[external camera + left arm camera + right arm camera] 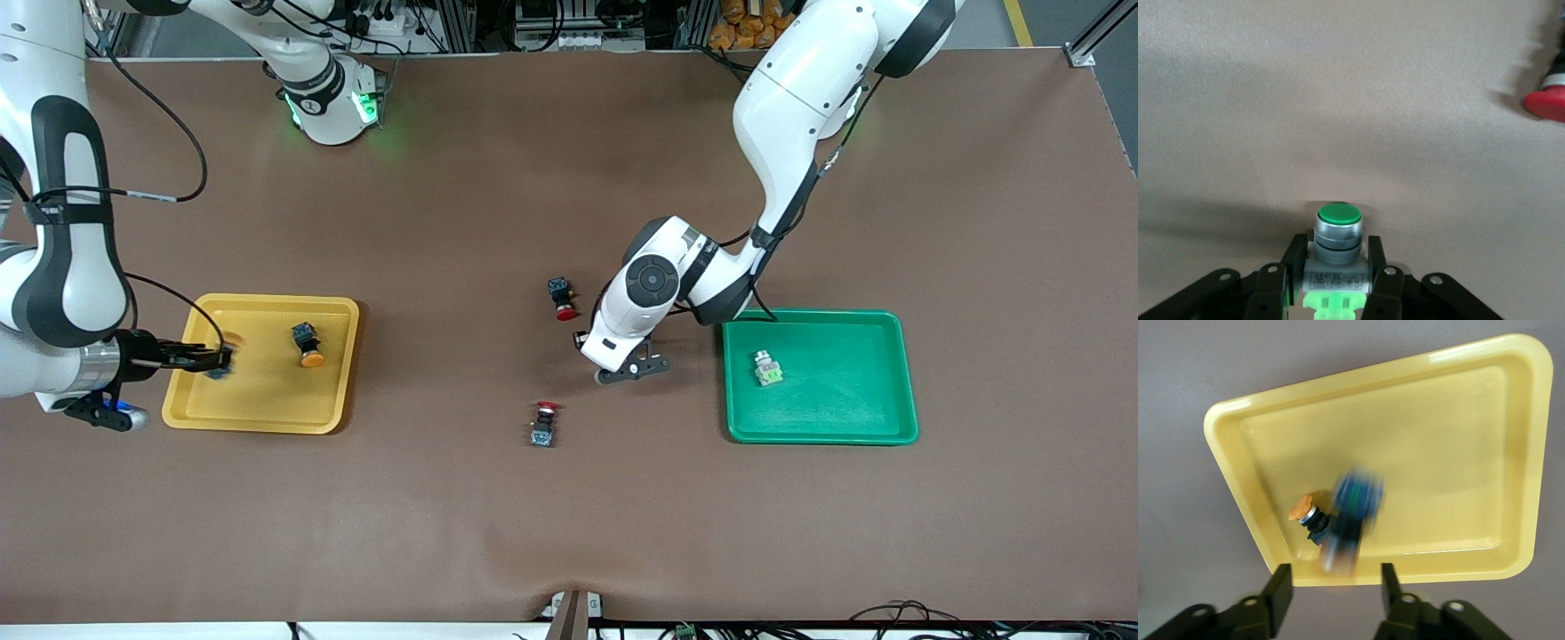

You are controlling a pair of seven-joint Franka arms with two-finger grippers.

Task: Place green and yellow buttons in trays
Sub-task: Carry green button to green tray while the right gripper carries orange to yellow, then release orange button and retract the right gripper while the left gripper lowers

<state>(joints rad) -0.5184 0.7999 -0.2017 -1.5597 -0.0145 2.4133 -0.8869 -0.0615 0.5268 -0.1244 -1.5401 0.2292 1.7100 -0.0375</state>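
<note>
My left gripper needs to release the green-capped button mid-tray (821, 382), next to the other grey and green button in the green tray.
My left gripper (633, 369) is low over the mat between the two red-capped switches, beside the green tray (845, 418). In the left wrist view it (1336, 259) is shut on a grey button with a green cap (1338, 230). A second grey and green button (767, 369) lies in the green tray. My right gripper (218, 358) is open over the yellow tray (267, 396). A blurred dark and blue switch (1351, 517) is just off its fingertips over the tray (1451, 440); its cap does not show. A yellow-capped button (308, 344) lies in that tray, also in the right wrist view (1305, 512).
Two black switches with red caps lie on the brown mat mid-table: one (562, 299) farther from the front camera than my left gripper, one (544, 423) nearer. The red cap (1548, 103) of one shows in the left wrist view.
</note>
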